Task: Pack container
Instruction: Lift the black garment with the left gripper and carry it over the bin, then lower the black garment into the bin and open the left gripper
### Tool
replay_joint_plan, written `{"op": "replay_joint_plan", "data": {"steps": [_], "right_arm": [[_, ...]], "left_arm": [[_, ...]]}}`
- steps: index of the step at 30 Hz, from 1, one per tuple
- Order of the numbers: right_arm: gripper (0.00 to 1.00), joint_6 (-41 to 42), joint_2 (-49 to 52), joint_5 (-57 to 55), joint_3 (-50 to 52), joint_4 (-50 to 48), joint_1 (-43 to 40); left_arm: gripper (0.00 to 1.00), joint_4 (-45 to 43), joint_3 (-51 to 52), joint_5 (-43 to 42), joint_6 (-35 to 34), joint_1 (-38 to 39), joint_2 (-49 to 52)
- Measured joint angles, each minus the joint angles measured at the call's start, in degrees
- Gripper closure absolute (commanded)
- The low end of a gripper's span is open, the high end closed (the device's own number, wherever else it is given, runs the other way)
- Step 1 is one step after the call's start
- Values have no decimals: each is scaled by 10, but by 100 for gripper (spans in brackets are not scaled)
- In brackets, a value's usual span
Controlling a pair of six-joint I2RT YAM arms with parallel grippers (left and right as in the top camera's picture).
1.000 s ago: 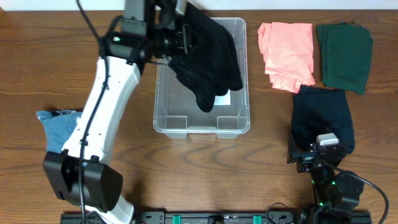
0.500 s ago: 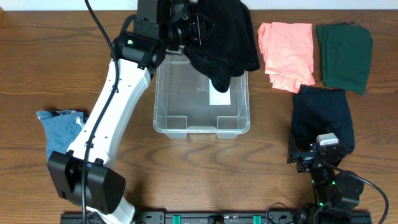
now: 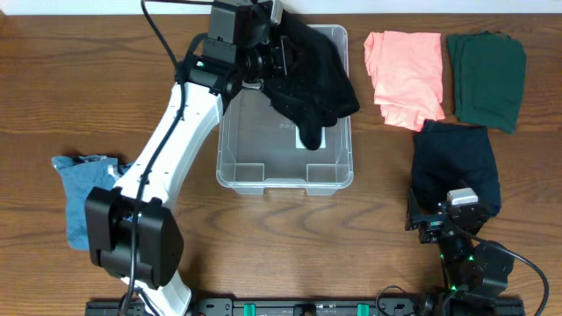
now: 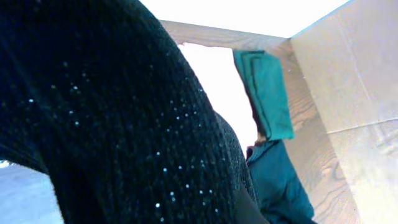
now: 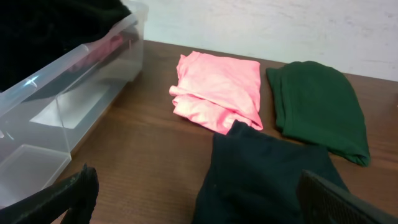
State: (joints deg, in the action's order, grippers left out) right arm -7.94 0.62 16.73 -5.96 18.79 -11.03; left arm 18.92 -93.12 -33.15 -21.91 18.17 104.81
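Observation:
Next, my left gripper sets the black knit sweater, now hanging above the bin, down and releases it on the clear plastic bin's bottom, over the white label (image 3: 291, 121).
The container (image 3: 263, 175) is a clear plastic bin in the middle of the table, its white label (image 3: 313, 140) partly covered. My left gripper (image 3: 279, 54) is over the bin's far edge, shut on a black knit sweater (image 3: 312, 83) that hangs down into the far right part of the bin. In the left wrist view the sweater (image 4: 93, 124) fills the left and middle of the frame and hides the fingers. My right gripper (image 5: 199, 199) stands open low at the table's front right, nothing between its fingers, with the container (image 5: 56, 93) to its left.
To the right of the bin lie a folded pink garment (image 3: 406, 75), a dark green one (image 3: 486, 77) and a dark teal one (image 3: 457, 167) just ahead of the right gripper. A blue garment (image 3: 83, 180) lies at the left, beside the left arm.
The left arm has swung right along the bin's far edge with the sweater. The sweater came down a little and now hangs lower into the bin. The right arm has not moved.

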Motion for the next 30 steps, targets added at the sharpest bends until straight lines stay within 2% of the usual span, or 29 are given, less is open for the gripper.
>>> {"op": "replay_joint_plan", "data": {"steps": [8, 14, 18, 24, 30], "right_arm": [[1, 0, 0, 0, 0, 0, 0], [1, 0, 0, 0, 0, 0, 0], [1, 0, 0, 0, 0, 0, 0], [1, 0, 0, 0, 0, 0, 0], [1, 0, 0, 0, 0, 0, 0]], "left_arm": [[94, -81, 0, -53, -36, -1, -13], [94, -31, 0, -86, -31, -2, -15], [94, 14, 26, -74, -7, -3, -18], [94, 24, 122, -36, 16, -5, -19], [93, 37, 157, 29, 38, -8, -19]]}}
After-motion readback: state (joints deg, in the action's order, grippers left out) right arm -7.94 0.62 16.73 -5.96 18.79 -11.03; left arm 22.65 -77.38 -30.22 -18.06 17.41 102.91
